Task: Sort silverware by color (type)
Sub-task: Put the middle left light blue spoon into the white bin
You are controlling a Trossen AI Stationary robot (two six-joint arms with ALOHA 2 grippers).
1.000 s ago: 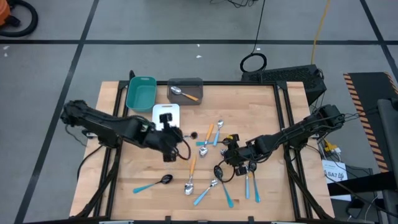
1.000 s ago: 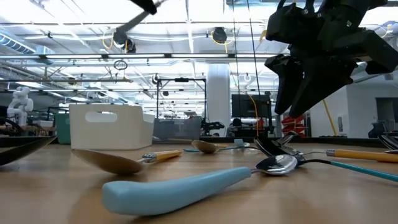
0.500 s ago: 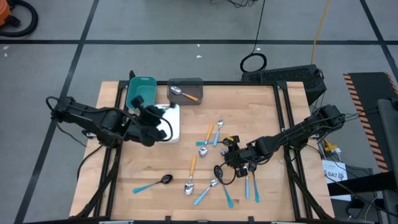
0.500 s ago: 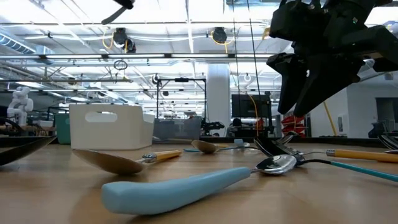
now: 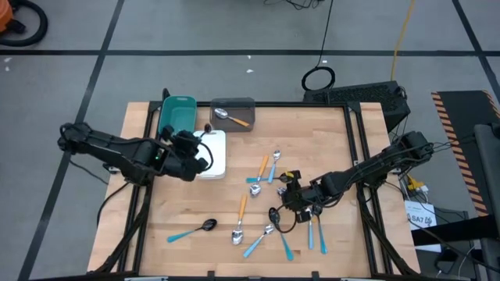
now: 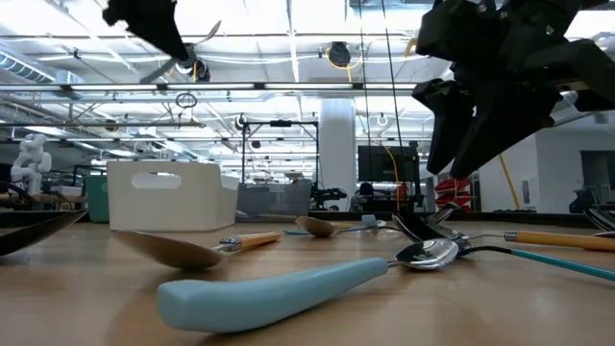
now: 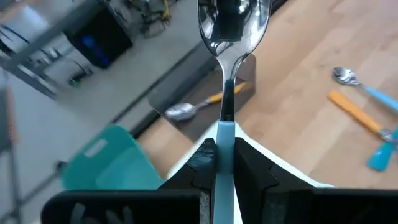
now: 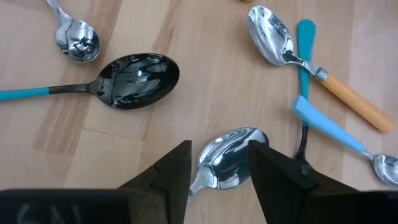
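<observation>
Next, my left gripper releases the light-blue-handled spoon in the middle of the white tray (image 5: 210, 154) (image 7: 245, 193). The spoon is still held over that tray.
My left gripper (image 5: 198, 146) hangs over the white tray (image 5: 216, 161), shut on a spoon with a light-blue handle and a shiny silver bowl (image 7: 232, 23). The spoon also shows in the low view (image 6: 188, 53). My right gripper (image 8: 219, 163) is open above the spoons right of the table's middle (image 5: 300, 200). Its fingers stand on either side of a silver spoon bowl (image 8: 229, 155) that lies on the wood. In the low view its fingertips (image 6: 459, 159) hang clear of the table. One orange-handled spoon (image 5: 232, 117) lies in the grey tray (image 5: 242, 103). My left gripper pinches the spoon's light-blue handle (image 7: 224, 134) between its two fingers. The spoon runs on along the fingers, and its neck and bowl stick out past the fingertips toward the table's far edge. It is lifted clear, above the white tray.
A teal tray (image 5: 176, 117) stands at the far left beside the grey one. Several blue- and orange-handled spoons lie loose around the middle and near side, among them a black-bowled one (image 8: 134, 78) and one at the near left (image 5: 192, 230). Bare wood lies at the far right.
My left gripper has carried the blue-handled spoon from the table's middle toward the left and far edges, over the white tray, and has turned so that the spoon's bowl points toward the far edge.
</observation>
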